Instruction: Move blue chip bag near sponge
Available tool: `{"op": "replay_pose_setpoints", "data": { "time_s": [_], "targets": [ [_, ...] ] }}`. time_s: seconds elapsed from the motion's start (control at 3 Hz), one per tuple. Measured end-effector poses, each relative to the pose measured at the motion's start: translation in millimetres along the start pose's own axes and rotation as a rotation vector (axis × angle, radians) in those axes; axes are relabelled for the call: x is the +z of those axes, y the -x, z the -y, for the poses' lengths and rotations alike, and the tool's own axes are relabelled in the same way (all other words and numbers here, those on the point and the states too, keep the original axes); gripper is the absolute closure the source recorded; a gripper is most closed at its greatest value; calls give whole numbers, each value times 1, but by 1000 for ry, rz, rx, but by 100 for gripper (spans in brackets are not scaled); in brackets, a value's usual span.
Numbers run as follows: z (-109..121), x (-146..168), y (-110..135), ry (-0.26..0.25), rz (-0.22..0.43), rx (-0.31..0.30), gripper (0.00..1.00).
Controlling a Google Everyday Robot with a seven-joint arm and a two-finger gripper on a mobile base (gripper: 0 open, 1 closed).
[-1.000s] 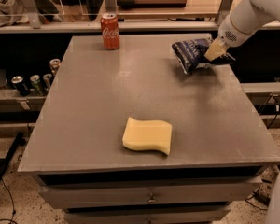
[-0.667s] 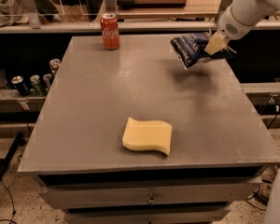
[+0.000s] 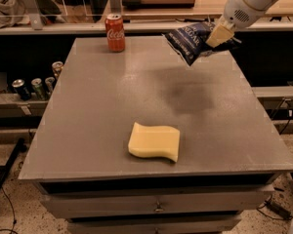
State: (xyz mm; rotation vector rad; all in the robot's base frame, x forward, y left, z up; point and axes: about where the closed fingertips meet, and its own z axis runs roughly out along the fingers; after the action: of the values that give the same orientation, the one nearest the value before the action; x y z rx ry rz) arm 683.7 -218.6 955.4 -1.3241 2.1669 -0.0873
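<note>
My gripper has the blue chip bag. It will let it go on the grey table (image 3: pixel 148 89) behind the pale yellow sponge.
The blue chip bag (image 3: pixel 191 41) is a crinkled navy foil bag with white lettering. It hangs in the air above the table's far right part, tilted, with its shadow on the tabletop below. My gripper (image 3: pixel 219 35) is shut on the bag's right end, with the white arm reaching in from the upper right. The sponge (image 3: pixel 154 141) is pale yellow with wavy edges and lies flat near the table's front edge, well below and to the left of the bag.
A red cola can (image 3: pixel 115 32) stands upright at the far left of the grey table (image 3: pixel 88 130). Several cans (image 3: pixel 36 84) sit on a low shelf to the table's left. A counter runs behind the table.
My gripper has lifted the blue chip bag off the table's far right corner and carried it up and slightly left. The sponge and cola can have not moved.
</note>
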Motion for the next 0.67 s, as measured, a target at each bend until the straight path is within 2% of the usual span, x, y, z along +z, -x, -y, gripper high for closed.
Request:
{"op": "replay_pose_setpoints", "data": {
  "time_s": [0.33, 0.67],
  "targets": [
    [-31, -7, 24, 97, 69, -84, 100],
    [-71, -10, 47, 232, 150, -159, 100]
  ]
}}
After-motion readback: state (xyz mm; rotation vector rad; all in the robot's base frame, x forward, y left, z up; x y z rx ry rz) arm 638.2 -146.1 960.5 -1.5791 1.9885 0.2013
